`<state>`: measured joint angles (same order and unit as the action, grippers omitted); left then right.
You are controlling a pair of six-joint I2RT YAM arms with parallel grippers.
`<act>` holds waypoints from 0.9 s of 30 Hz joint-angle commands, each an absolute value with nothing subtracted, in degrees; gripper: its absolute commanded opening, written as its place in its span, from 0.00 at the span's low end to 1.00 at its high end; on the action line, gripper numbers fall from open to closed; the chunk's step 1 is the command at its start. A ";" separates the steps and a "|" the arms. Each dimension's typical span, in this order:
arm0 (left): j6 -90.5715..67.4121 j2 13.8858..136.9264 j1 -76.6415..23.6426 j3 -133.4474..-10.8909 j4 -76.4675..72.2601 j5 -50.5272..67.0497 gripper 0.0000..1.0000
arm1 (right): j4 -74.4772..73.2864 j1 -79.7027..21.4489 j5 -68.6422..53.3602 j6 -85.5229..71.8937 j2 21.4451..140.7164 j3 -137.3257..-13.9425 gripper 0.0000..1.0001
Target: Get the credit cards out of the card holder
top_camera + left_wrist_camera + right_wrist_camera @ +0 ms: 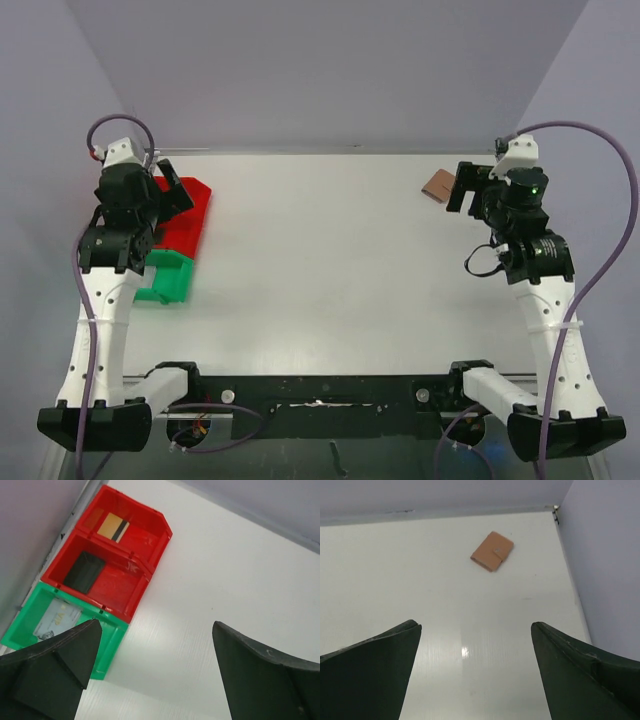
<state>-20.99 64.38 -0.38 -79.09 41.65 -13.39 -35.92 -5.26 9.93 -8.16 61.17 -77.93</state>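
The touching sides (187,257) (121,619) of the green bin and the neighbouring red bin, at their corner toward the middle of the table, should be gripped by my left gripper.
The card holder (492,551) is a tan-brown leather wallet lying closed, strap tab snapped, at the far right of the table (320,260); it also shows in the top view (437,186). My right gripper (476,627) is open and empty, above the table just short of the wallet, also in the top view (463,186). My left gripper (155,630) is open and empty beside the bins, in the top view (172,190). A gold-tan card (112,526) and a black card (84,571) lie in the red bins. A silver-grey card (56,619) lies in the green bin.
Two red bins (142,545) and a green bin (112,632) stand in a row along the table's left edge, seen in the top view as red (192,215) and green (172,278). Grey walls close in the back and both sides.
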 commanded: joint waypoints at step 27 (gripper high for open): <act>-51.39 65.87 -2.02 -51.89 24.68 -15.56 0.84 | -22.97 5.36 -12.85 -30.60 43.94 -41.46 0.98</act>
